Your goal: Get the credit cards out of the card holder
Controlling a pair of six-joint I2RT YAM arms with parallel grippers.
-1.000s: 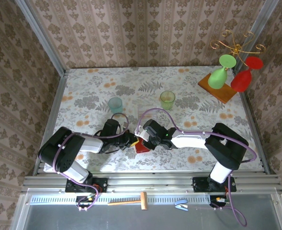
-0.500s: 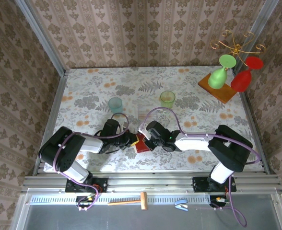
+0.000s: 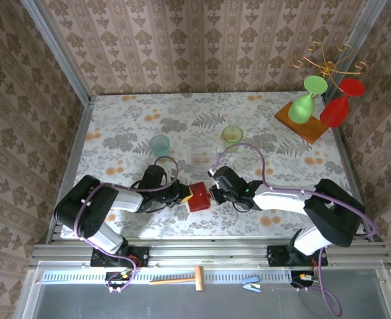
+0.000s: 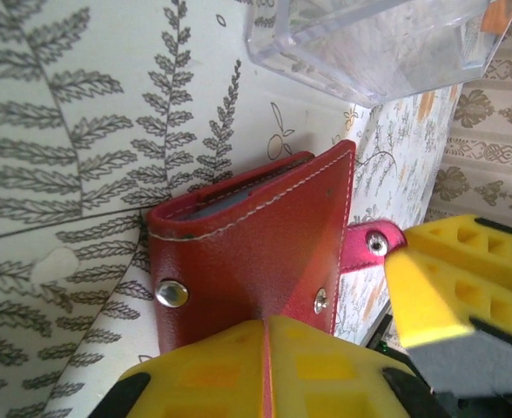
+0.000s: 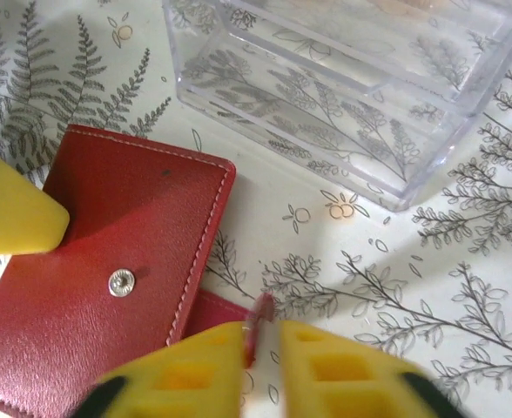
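Observation:
I need to open my right gripper, as the strap's tip lies against one of its fingers, and pinch the strap (image 5: pixel 217 315) firmly before I lift the card holder's cover.
The card holder (image 3: pixel 199 198) is a red wallet, folded shut on the table between both arms. My left gripper (image 3: pixel 185 195) is shut on its near edge (image 4: pixel 256 244), fingers pressed together on the red leather. The wallet's snap strap (image 4: pixel 369 246) sticks out loose toward the right gripper. My right gripper (image 3: pixel 214 193) sits just right of the wallet (image 5: pixel 108 261). Its jaws stand slightly apart, with the tip of the strap (image 5: pixel 258 313) lying against the left finger and a gap on the other side. The credit cards are hidden inside the wallet.
A clear plastic box (image 3: pixel 203 159) stands just behind the wallet (image 5: pixel 352 78). Farther back are a teal cup (image 3: pixel 160 145) and a green cup (image 3: pixel 233 137). A wooden stand with a green and a red glass (image 3: pixel 308 119) occupies the back right corner.
My right gripper has moved right, off the wallet, drawing the strap out sideways, and its jaws have parted. The left gripper has kept its hold and place.

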